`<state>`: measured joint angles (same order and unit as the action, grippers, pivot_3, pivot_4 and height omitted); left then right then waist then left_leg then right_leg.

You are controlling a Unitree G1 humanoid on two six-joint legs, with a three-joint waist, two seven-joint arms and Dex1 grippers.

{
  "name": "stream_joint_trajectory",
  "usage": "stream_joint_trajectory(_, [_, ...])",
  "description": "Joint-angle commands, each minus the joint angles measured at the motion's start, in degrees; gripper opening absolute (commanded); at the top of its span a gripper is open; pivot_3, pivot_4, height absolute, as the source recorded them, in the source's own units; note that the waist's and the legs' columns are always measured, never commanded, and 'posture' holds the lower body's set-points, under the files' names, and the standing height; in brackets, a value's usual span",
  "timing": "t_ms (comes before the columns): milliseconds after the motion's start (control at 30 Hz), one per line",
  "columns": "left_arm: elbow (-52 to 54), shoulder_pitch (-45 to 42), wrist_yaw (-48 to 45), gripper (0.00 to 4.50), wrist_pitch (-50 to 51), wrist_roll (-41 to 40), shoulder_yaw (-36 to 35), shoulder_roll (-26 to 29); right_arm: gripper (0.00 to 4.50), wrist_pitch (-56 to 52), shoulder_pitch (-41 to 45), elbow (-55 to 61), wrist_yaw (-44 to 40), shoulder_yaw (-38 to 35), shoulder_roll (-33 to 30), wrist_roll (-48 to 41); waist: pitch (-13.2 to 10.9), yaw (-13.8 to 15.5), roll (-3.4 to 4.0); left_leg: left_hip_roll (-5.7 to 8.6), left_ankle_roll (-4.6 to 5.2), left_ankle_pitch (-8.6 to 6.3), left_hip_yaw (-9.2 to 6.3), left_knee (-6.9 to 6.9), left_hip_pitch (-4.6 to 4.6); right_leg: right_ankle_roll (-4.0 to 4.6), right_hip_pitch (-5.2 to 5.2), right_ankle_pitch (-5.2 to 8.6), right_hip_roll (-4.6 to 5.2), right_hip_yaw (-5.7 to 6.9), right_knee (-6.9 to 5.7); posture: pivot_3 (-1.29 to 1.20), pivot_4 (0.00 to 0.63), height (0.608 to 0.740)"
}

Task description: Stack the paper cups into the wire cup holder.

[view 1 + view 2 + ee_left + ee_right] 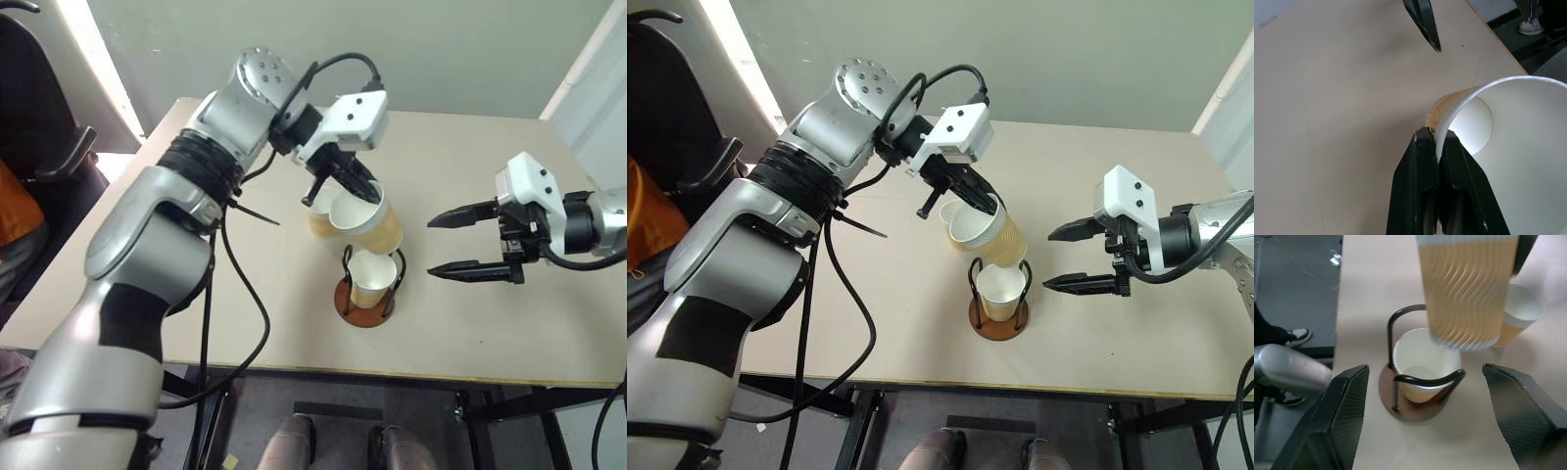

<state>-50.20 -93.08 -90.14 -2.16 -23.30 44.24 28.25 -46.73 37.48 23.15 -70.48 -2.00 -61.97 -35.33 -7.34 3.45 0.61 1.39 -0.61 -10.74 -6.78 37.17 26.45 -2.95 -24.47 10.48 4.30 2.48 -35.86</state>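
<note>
I need to let go of the tilted paper cup, which hangs just above the holder now, with my left gripper inside the paper cup standing in the wire cup holder [371,273].
My left gripper [364,193] is shut on the rim of a paper cup [372,223], pinching its wall between the fingers [1422,166]. That cup hangs tilted just above the wire cup holder [362,305]. The holder has a reddish-brown disc base and black wire loops [1400,379]. A second paper cup [372,277] stands upright inside it. A third paper cup [950,213] stands on the table just behind the held one. My right gripper [433,248] is open and empty, level with the holder and a short way to its right.
The beige table [470,323] has its front edge close below the holder. A black chair [44,147] and something orange [15,211] are off the table's left side. Black cables [235,323] hang from my left arm over the front left of the table.
</note>
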Motion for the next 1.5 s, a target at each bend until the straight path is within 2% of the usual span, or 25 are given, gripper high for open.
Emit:
stream_joint_trajectory(33, [0.5, -1.82, -2.36, 0.04, -1.51, -2.55, 2.04, 0.07, 3.85, -1.31, -1.11, 3.28, 2.01, -3.39, -1.06, -1.84, 0.0, 0.15, 0.0, 0.02, 0.04, -0.03, 0.07, 0.01, 0.0, -0.05, 0.0, 0.02, -0.01, -0.05, 0.01, 0.0, 0.15, 0.74])
stream_joint_trajectory(333, [0.69, -1.92, -2.36, 0.04, -3.06, -5.34, 6.58, -0.55, 3.85, -3.15, -4.86, 6.45, 5.45, -5.69, -1.75, -3.98, 0.0, 0.33, 0.0, 0.07, 0.59, -0.38, 0.93, 0.53, -0.1, -0.65, -0.01, -0.09, -0.01, -1.01, 0.02, 0.0, 0.15, 0.74])
stream_joint_trajectory(567, [0.12, -1.91, -2.36, 0.04, -6.28, -3.98, 10.35, -1.59, 3.85, -3.79, -5.62, 7.61, 7.37, -6.38, -1.76, -5.24, 0.0, 0.3, 0.02, 0.09, 0.81, -0.65, 1.09, 1.04, -0.14, -0.8, 0.03, -0.04, 0.03, -1.22, 0.04, 0.0, 0.15, 0.74])
stream_joint_trajectory(700, [-2.32, -2.39, -2.36, 0.04, -10.89, -0.2, 12.94, -3.28, 3.85, -4.07, -6.58, 8.27, 8.25, -7.27, -2.17, -5.6, 0.0, 0.33, 0.02, 0.08, 0.84, -0.67, 1.14, 1.03, -0.16, -0.82, 0.03, -0.03, 0.03, -1.22, 0.03, 0.0, 0.15, 0.74])
stream_joint_trajectory(1100, [-7.58, -3.66, -2.36, 0.04, -14.9, 2.06, 12.02, -7.39, 3.85, -5.77, -9.42, 11.59, 11.67, -9.07, -2.84, -7.63, 0.0, 0.4, 0.02, 0.09, 0.92, -0.76, 1.24, 1.06, -0.13, -0.91, 0.03, 0.01, 0.04, -1.28, 0.04, 0.0, 0.15, 0.74])
stream_joint_trajectory(1200, [-7.2, -3.46, -2.36, 0.72, -14.83, 1.83, 12.01, -7.34, 3.85, -5.48, -9.18, 11.27, 11.73, -8.82, -3.06, -7.71, 0.0, 0.4, 0.03, 0.09, 0.91, -0.78, 1.3, 1.06, -0.16, -0.92, 0.03, 0.02, 0.04, -1.31, 0.03, 0.0, 0.15, 0.74])
stream_joint_trajectory(1333, [-7.49, -3.22, -2.36, 2.08, -15.74, 2.81, 10.54, -7.12, 3.85, -4.31, -7.71, 10.03, 11.27, -6.86, -2.93, -6.96, 0.0, 0.39, 0.03, 0.09, 0.92, -0.79, 1.31, 1.07, -0.16, -0.94, 0.03, 0.02, 0.03, -1.33, 0.03, 0.0, 0.15, 0.74])
stream_joint_trajectory(1500, [-14.3, -4.29, -1.91, 2.08, -13.67, 8.55, 0.6, -7.72, 3.85, -2.56, -5.53, 7.92, 9.76, -4.3, -2.61, -5.93, 0.0, 0.35, 0.03, 0.09, 0.95, -0.8, 1.33, 1.08, -0.17, -0.99, 0.02, 0.05, 0.03, -1.35, 0.03, 0.0, 0.15, 0.74])
